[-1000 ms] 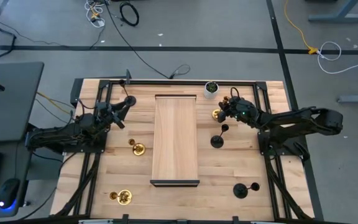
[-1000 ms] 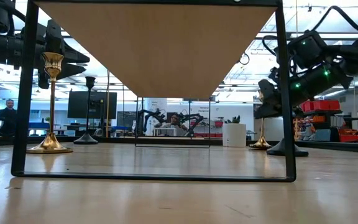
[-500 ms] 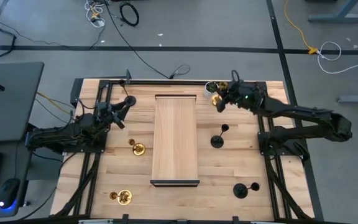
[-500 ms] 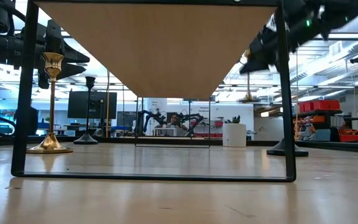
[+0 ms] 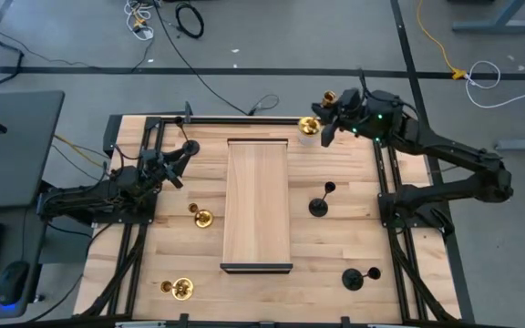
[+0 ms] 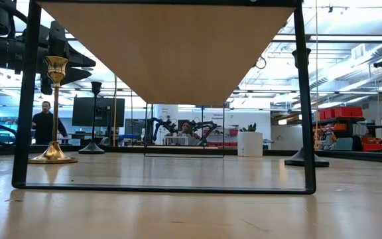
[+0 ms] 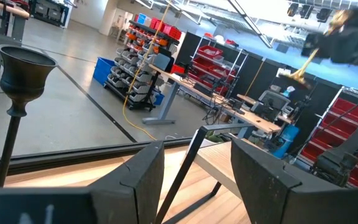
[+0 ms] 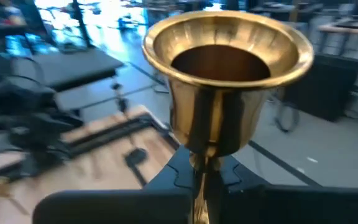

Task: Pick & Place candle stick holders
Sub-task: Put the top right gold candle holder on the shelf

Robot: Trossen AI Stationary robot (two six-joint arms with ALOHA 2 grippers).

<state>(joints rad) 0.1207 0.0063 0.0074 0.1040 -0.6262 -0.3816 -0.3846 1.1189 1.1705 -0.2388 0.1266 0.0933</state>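
Observation:
Next, I set the gold candle stick holder on the far end of the raised wooden platform (image 5: pixel 252 151) with my right gripper. The holder is now raised over the table's edge.
My right gripper (image 5: pixel 325 117) is raised over the table's far right edge, shut on a gold candle stick holder (image 5: pixel 310 124) whose cup (image 8: pixel 229 68) fills the right wrist view. My left gripper (image 5: pixel 178 168) is open and empty at the left, beside a black holder (image 5: pixel 190 146) standing on its base; that holder's cup (image 7: pixel 23 62) shows in the left wrist view. Two gold holders (image 5: pixel 200 217) (image 5: pixel 180 289) stand on the left of the table. Two black holders (image 5: pixel 320 205) (image 5: pixel 355 278) stand on the right. My right gripper pinches the gold holder's thin stem (image 8: pixel 199 177) just below the cup, between its two fingers. The holder is lifted clear of the table and tilted, its base (image 5: pixel 308 125) toward the table's left and its cup (image 5: pixel 329 96) beyond the far edge.
A raised wooden platform (image 5: pixel 257 205) on a black frame runs down the table's middle. A small white pot (image 6: pixel 249 143) stands at the far edge, below the lifted holder. Black frame rails (image 5: pixel 281 119) border the table. A person (image 6: pixel 44 123) stands in the room beyond.
My right gripper has lifted the gold holder off the table, well above it, and carried it toward the far edge. The holder has tipped from upright to tilted. The right arm has left the low view.

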